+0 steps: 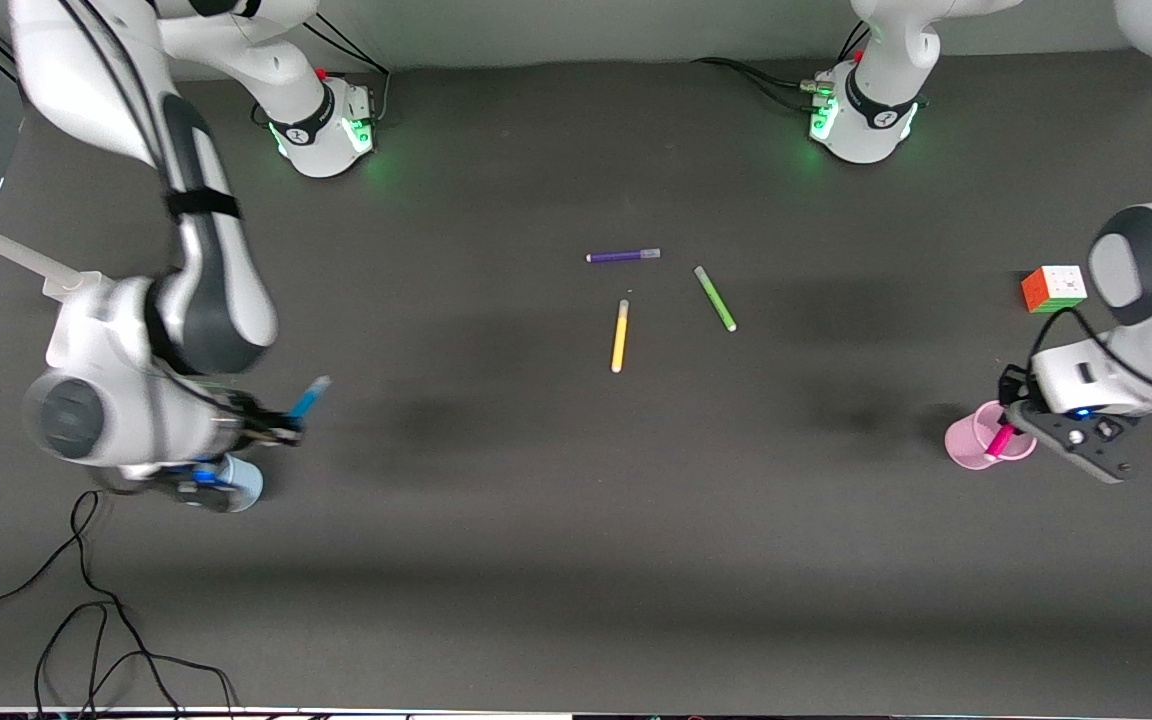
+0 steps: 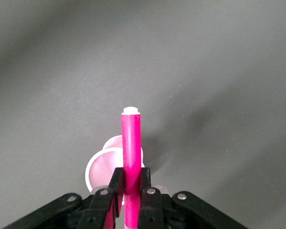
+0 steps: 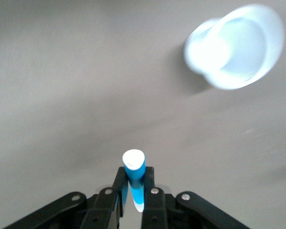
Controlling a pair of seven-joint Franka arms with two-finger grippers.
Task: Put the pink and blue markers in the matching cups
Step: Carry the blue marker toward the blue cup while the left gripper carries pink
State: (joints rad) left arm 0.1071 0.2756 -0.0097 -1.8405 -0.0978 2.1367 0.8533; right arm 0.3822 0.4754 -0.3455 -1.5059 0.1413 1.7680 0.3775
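Next, I let go of the blue marker, now held beside the pale blue cup, with my right gripper inside the pale blue cup [image 1: 218, 480] [image 3: 240, 47], so it stands upright against the inside of the cup.
My left gripper [image 1: 1014, 422] is shut on the pink marker [image 1: 1001, 440] and holds it over the light pink cup [image 1: 966, 445] at the left arm's end of the table. In the left wrist view the pink marker [image 2: 131, 143] stands between the fingers of the left gripper [image 2: 131, 179], with the pink cup [image 2: 102, 164] just under it. My right gripper [image 1: 286, 425] is shut on the blue marker [image 1: 312, 397], beside the pale blue cup [image 1: 239, 487]. The right wrist view shows the blue marker [image 3: 134, 167] clamped in the right gripper [image 3: 134, 180], well apart from the blue cup [image 3: 236, 47].
A purple pen [image 1: 623, 256], a green pen [image 1: 714, 298] and a yellow pen [image 1: 620, 336] lie mid-table. A colour cube [image 1: 1054, 288] sits near the left arm's end. Black cables [image 1: 86, 600] trail at the table's near edge by the right arm's end.
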